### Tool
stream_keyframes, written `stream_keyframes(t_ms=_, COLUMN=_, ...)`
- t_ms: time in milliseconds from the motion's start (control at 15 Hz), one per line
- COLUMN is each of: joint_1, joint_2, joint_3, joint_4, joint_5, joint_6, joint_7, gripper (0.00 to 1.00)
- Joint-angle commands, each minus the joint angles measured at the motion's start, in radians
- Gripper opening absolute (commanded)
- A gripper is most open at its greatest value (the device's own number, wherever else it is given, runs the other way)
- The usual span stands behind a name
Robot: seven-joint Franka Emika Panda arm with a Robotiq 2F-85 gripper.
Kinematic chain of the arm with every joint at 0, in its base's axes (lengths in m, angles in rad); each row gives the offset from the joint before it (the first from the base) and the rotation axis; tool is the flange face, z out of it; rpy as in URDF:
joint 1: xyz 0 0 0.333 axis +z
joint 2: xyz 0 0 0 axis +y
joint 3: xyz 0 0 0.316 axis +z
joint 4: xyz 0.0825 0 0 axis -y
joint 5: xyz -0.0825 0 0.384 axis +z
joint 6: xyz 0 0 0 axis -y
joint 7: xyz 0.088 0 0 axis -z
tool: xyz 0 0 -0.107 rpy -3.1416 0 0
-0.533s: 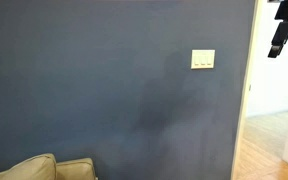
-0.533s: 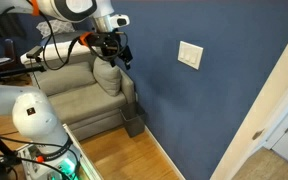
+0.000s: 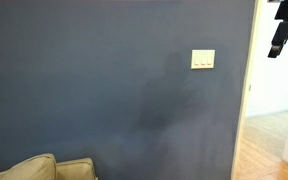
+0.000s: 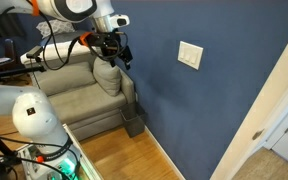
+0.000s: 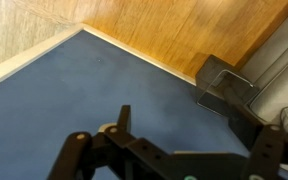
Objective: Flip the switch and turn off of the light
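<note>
My gripper should shut empty by the top corner (image 3: 215, 50) nearest the doorway on the switch, ready to push closed.
The switch (image 3: 203, 59) is a small cream-white plate on the blue-grey wall; it also shows in an exterior view (image 4: 190, 55). My gripper (image 4: 117, 52) hangs in the air well off to the side of the switch, above the sofa, apart from the wall. In an exterior view it enters as a dark shape at the top corner (image 3: 278, 38), past the wall's edge. In the wrist view the gripper (image 5: 174, 145) looks open and empty, facing the bare wall and the floor. The switch is out of the wrist view.
A beige sofa (image 4: 84, 95) with a grey cushion (image 4: 106, 75) stands against the wall under my arm. A small black object (image 4: 134, 125) sits on the wood floor (image 4: 134, 155) beside it. A bright doorway (image 3: 276, 110) opens past the wall's edge.
</note>
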State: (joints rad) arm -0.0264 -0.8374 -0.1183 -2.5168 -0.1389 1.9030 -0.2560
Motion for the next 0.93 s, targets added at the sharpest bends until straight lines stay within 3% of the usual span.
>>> stream_keyframes(t_ms=0, joint_1=0.004, joint_2=0.0, joint_3=-0.003, joint_4=0.002, joint_5=-0.002, joint_6=-0.002, joint_7=0.003, gripper=1.0)
stream_keyframes(t_ms=467, joint_1=0.049, joint_2=0.1, joint_3=-0.003, joint_4=0.108, joint_5=0.081, joint_6=0.086, joint_7=0.037, gripper=1.0)
stream_keyframes(t_ms=800, joint_1=0.033, joint_2=0.199, joint_3=-0.041, joint_4=0.21, joint_5=0.159, joint_6=0.144, joint_7=0.081, gripper=1.0)
stream_keyframes(t_ms=867, joint_1=0.033, joint_2=0.222, joint_3=-0.06, joint_4=0.229, joint_5=0.176, joint_6=0.161, joint_7=0.072, gripper=0.75)
